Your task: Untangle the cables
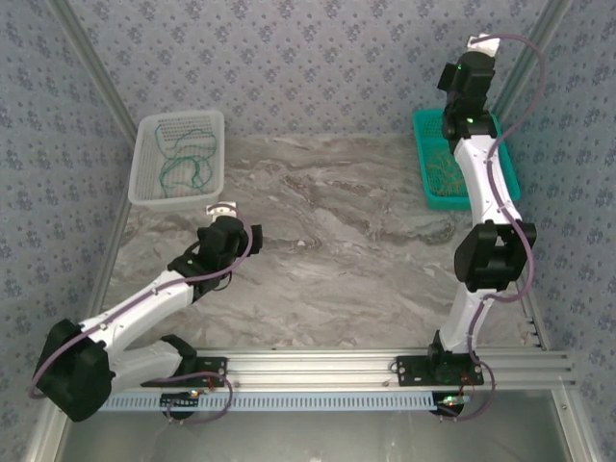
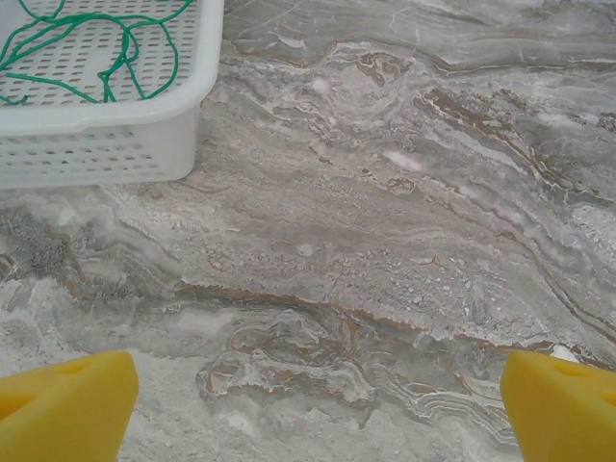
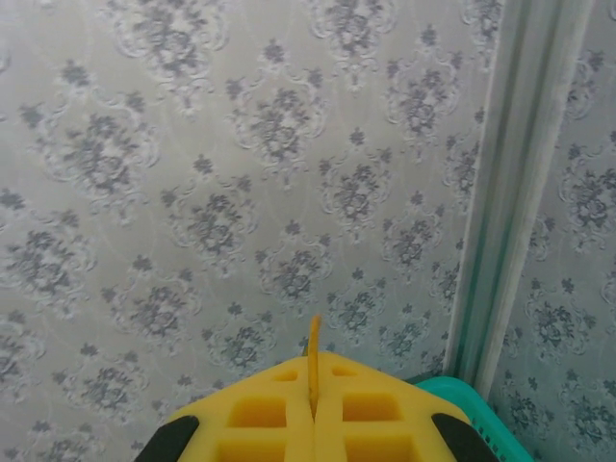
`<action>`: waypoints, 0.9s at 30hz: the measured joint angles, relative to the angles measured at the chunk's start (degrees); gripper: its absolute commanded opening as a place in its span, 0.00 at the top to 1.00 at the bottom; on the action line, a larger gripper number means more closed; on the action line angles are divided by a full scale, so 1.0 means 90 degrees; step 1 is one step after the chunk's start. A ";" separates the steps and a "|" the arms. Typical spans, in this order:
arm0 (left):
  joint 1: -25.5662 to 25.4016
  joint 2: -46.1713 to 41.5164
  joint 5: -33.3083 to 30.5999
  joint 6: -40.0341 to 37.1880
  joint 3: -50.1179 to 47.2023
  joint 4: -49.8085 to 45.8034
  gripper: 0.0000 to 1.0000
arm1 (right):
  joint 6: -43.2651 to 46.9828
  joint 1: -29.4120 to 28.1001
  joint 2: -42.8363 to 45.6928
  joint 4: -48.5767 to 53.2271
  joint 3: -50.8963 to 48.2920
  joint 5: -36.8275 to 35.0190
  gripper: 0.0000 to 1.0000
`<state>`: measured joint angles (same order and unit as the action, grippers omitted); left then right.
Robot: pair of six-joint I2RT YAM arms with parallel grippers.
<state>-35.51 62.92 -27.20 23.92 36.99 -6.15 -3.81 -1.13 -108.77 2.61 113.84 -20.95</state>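
Note:
The thin yellow cable will leave my right gripper over the other yellow cables inside the green basket [image 1: 447, 176].
Dark green cables [image 1: 185, 171] curl in loose loops inside the white basket [image 1: 144, 164] at the back left. My left gripper [image 1: 223, 208] hovers just in front of that basket, open, with bare marble between its yellow fingers [image 2: 67, 409]. The same green cables [image 2: 125, 53] lie in the basket [image 2: 96, 154] at the upper left of the left wrist view. Yellow cables [image 1: 446, 173] lie tangled in the green basket [image 1: 423, 154] at the back right. My right gripper [image 1: 478, 43] is raised high above it, facing the wall, shut on a thin yellow cable [image 3: 313, 346] that sticks up between its jaws.
Patterned walls close in the back and both sides, with a metal corner post [image 3: 510, 192] beside the right gripper. A corner of the green basket [image 3: 472, 409] sits below it. Marble tabletop [image 1: 337, 241] stretches between the two baskets.

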 measured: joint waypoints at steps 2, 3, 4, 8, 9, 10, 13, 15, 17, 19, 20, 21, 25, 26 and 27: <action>0.0005 0.0063 0.0044 0.0000 0.0000 0.0002 0.03 | 0.0056 -0.0102 0.0039 -0.0158 -0.0172 -0.0090 1.00; 0.0005 0.0090 0.0051 0.0000 0.0000 0.0005 0.03 | 0.0056 -0.0121 0.0087 -0.0255 -0.0362 -0.0119 1.00; 0.0005 0.0119 0.0070 0.0000 0.0000 0.0010 0.03 | 0.0053 -0.0129 0.0163 -0.0413 -0.0675 -0.0155 1.00; 0.0005 0.0192 0.0097 -0.0005 0.0000 0.0007 0.02 | -0.0085 0.0017 0.0311 -0.0954 -0.2152 -0.0260 1.00; 0.0015 0.0192 0.0095 -0.0005 0.0000 -0.0002 0.02 | -0.0172 0.0083 0.0279 -0.0974 -0.2412 -0.0257 1.00; 0.0017 0.0192 0.0095 -0.0005 0.0000 -0.0002 0.02 | -0.0279 0.0172 0.0216 -0.0979 -0.2654 -0.0250 1.00; 0.0039 0.0192 0.0095 -0.0005 0.0000 -0.0002 0.02 | -0.0563 0.0447 -0.0092 -0.0891 -0.2897 -0.0180 1.00; 0.0070 0.0192 0.0100 -0.0005 0.0000 -0.0002 0.02 | -0.0721 0.0627 -0.0355 -0.0814 -0.2824 0.0007 1.00; 0.0078 0.0204 0.0114 -0.0005 0.0000 0.0000 0.02 | -0.0840 0.0794 -0.0750 -0.0362 -0.2385 0.0306 1.00; 0.0083 0.0257 0.0117 -0.0005 0.0000 0.0002 0.02 | -0.0896 0.0920 -0.1307 0.0243 -0.1549 0.0631 1.00; 0.0083 0.0296 0.0117 -0.0005 0.0000 0.0002 0.02 | -0.0918 0.0964 -0.1617 0.0648 -0.1022 0.0760 1.00; 0.0085 0.0342 0.0119 -0.0005 0.0000 0.0005 0.01 | -0.0935 0.0988 -0.1865 0.0991 -0.0583 0.0835 1.00; 0.0136 0.0525 0.0216 -0.0002 0.0000 0.0044 0.01 | -0.0986 0.1003 -0.2771 0.2538 0.1049 0.1047 1.00; 0.0155 0.0559 0.0250 -0.0002 0.0002 0.0053 0.01 | -0.0991 0.0998 -0.2885 0.2822 0.1209 0.1105 1.00; 0.0163 0.0588 0.0265 0.0000 0.0002 0.0066 0.01 | -0.1005 0.0996 -0.2953 0.3031 0.1292 0.1151 1.00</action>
<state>-34.04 68.20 -24.82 23.92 37.01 -5.56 -12.86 7.84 -135.35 29.89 125.47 -10.59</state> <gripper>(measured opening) 0.990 0.068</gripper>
